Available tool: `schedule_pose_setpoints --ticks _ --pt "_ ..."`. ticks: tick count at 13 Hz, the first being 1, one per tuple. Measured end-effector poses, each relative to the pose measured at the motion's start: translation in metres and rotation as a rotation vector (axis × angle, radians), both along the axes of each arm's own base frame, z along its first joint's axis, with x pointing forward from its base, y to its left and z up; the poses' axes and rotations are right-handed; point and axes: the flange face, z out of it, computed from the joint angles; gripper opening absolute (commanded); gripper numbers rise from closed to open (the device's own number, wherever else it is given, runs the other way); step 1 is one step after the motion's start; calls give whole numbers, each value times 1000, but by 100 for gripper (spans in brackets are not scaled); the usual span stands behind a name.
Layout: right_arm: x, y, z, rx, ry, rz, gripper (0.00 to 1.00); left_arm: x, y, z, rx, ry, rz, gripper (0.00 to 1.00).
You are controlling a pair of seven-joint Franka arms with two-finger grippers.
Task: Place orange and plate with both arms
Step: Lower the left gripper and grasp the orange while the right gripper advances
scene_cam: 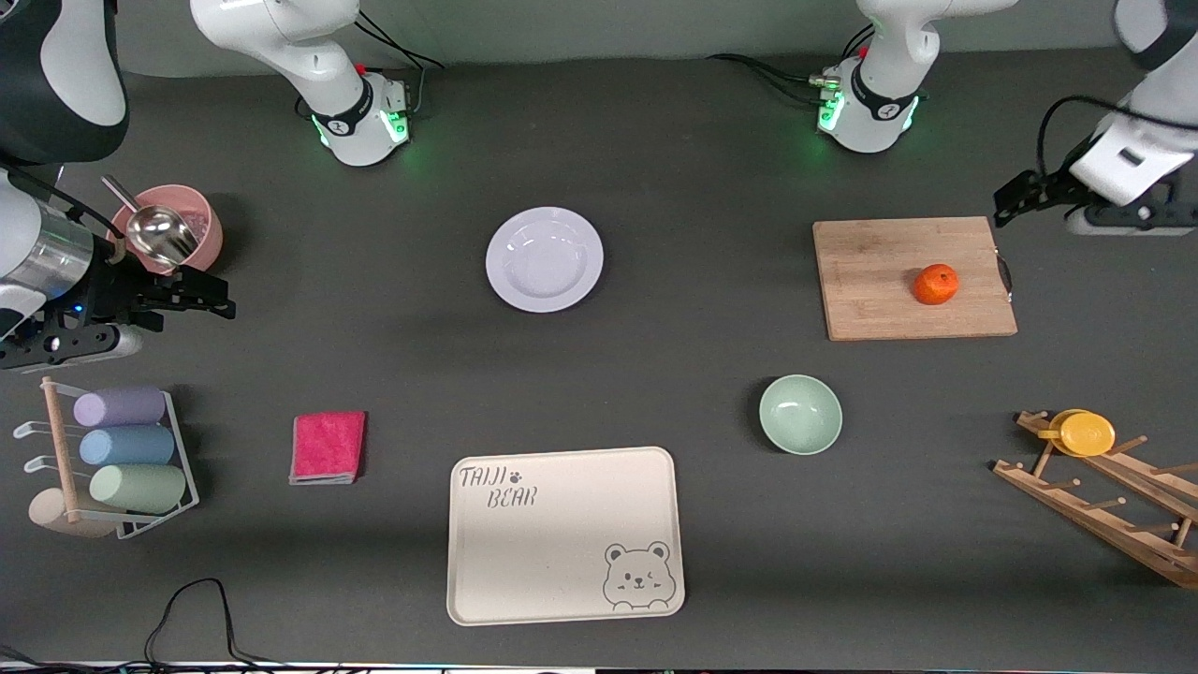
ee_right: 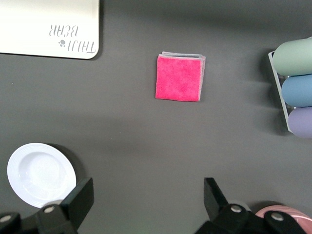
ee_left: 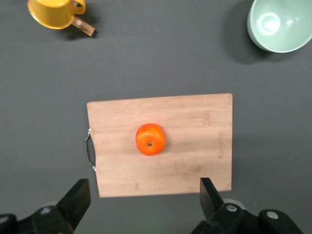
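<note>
I should next move my left gripper to the wooden cutting board and close it on opposite sides of the orange [scene_cam: 935, 285] [ee_left: 150, 139], with the orange's stem end between the fingers.
The orange [scene_cam: 935, 285] [ee_left: 150, 139] rests stem end up on a wooden cutting board [scene_cam: 870, 281] toward the left arm's end of the table. The pale plate [scene_cam: 544, 259] [ee_right: 41, 174] lies bare on the dark table between the two arm bases. My left gripper [scene_cam: 1018, 198] [ee_left: 144, 189] hangs open, high over the table by the board's handle edge, holding nothing. My right gripper [scene_cam: 201, 298] [ee_right: 147, 187] is open and holds nothing, up over the table beside a pink bowl at the right arm's end.
A mint-green bowl [scene_cam: 800, 414] and a cream bear tray [scene_cam: 562, 534] lie nearer the front camera. A pink cloth [scene_cam: 328, 446], a rack of pastel cups [scene_cam: 131, 449], the pink bowl with a metal scoop [scene_cam: 192, 220] and a wooden rack with a yellow cup [scene_cam: 1086, 432] sit around.
</note>
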Motion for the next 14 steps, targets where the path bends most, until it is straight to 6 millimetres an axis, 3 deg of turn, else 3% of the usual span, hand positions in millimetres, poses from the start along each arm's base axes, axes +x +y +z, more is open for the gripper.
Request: schedule_pose_setpoints --ticks 3,7,10,14 --pt "5 3 -5 84 -5 -25 100 2 -1 -73 6 -19 -4 100" --pt "17 -8 -31 187 29 -88 100 1 2 -146 13 -38 1 100" --pt "26 -9 -55 246 65 -121 100 -13 2 -198 17 -56 2 100" --pt "34 -2 -78 434 107 -192 100 -27 0 -237 15 -26 0 100"
